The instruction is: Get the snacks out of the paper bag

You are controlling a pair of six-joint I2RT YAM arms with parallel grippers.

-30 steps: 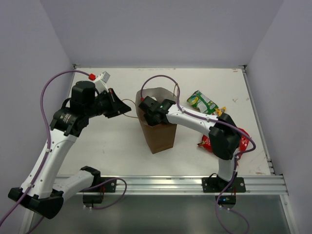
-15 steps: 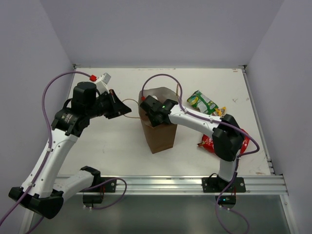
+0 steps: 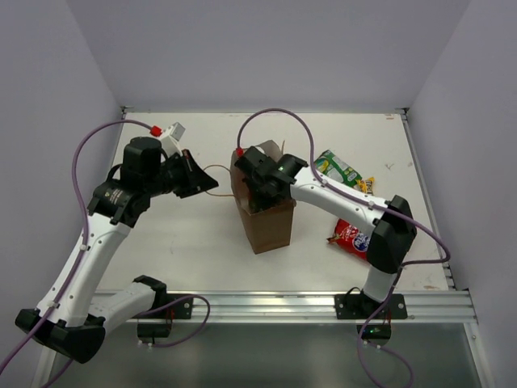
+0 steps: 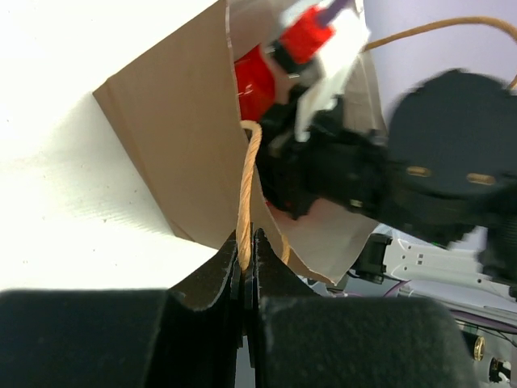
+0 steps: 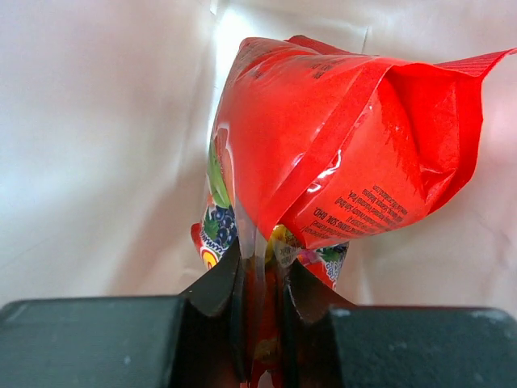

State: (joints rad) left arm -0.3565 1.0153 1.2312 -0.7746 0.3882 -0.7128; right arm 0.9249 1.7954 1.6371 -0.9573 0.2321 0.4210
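The robot's right gripper will release the red snack packet on the table (image 3: 324, 203) between the paper bag and the other snacks.
The brown paper bag (image 3: 269, 225) stands upright mid-table. Its thin loop handle (image 4: 245, 182) is pinched in my left gripper (image 4: 246, 242), which is shut on it to the left of the bag (image 3: 199, 179). My right gripper (image 5: 262, 260) reaches down into the bag's mouth and is shut on a red crinkly snack packet (image 5: 339, 137) with a fruit logo, against the pale inside (image 5: 97, 121). Its fingertips are hidden by the bag wall in the top view. Other snacks lie on the table to the right: a green-yellow one (image 3: 334, 170), a small yellow one (image 3: 368, 184) and a red one (image 3: 354, 236).
The right arm's forearm (image 3: 339, 198) passes above the snacks lying on the table. Walls close the table at the back and on both sides. A metal rail (image 3: 283, 305) runs along the near edge.
My right gripper has shut on the red packet inside the bag, and the right wrist has lifted and shifted back over the bag's mouth. The left gripper keeps hold of the handle.
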